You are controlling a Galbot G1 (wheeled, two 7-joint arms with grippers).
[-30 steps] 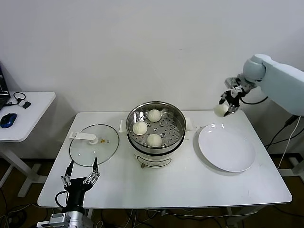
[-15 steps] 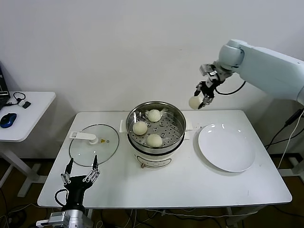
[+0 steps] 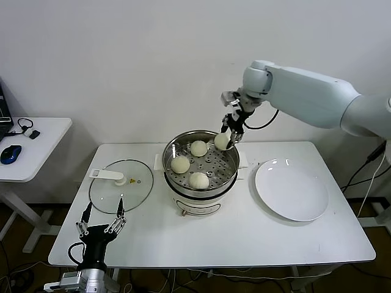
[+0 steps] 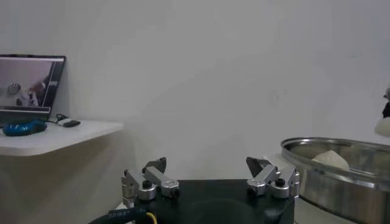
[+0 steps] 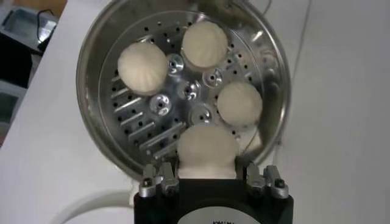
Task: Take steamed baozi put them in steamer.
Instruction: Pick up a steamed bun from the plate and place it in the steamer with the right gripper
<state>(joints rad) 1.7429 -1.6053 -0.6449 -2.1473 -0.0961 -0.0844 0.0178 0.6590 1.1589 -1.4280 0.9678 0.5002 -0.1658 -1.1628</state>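
Note:
The baozi, now just above the tray's edge, will be let go by my right gripper on the bare side of the steamer's tray (image 3: 219, 163) (image 5: 182, 129) nearest the white plate.
My right gripper (image 3: 230, 135) is shut on one steamed baozi (image 3: 222, 141), an off-white dome, and hangs over the back right rim of the steamer (image 3: 194, 199). The steamer is a shiny steel pot with a perforated tray on a white base, at the table's middle. Three more baozi lie on the tray (image 3: 198, 148) (image 3: 179, 164) (image 3: 198, 180). The right wrist view looks down into the steamer (image 5: 86, 91), with the held baozi (image 5: 207, 148) just above the tray's edge. My left gripper (image 3: 102, 221) stands open and idle by the table's front left edge.
A flat glass lid (image 3: 120, 186) with a white handle lies left of the steamer. A white plate (image 3: 291, 189) with nothing on it sits to the right. A side table (image 3: 43, 137) with a blue mouse stands far left.
My right arm has swung left with the baozi, from beyond the plate's far edge to above the steamer, and risen a little. The left arm has stayed put.

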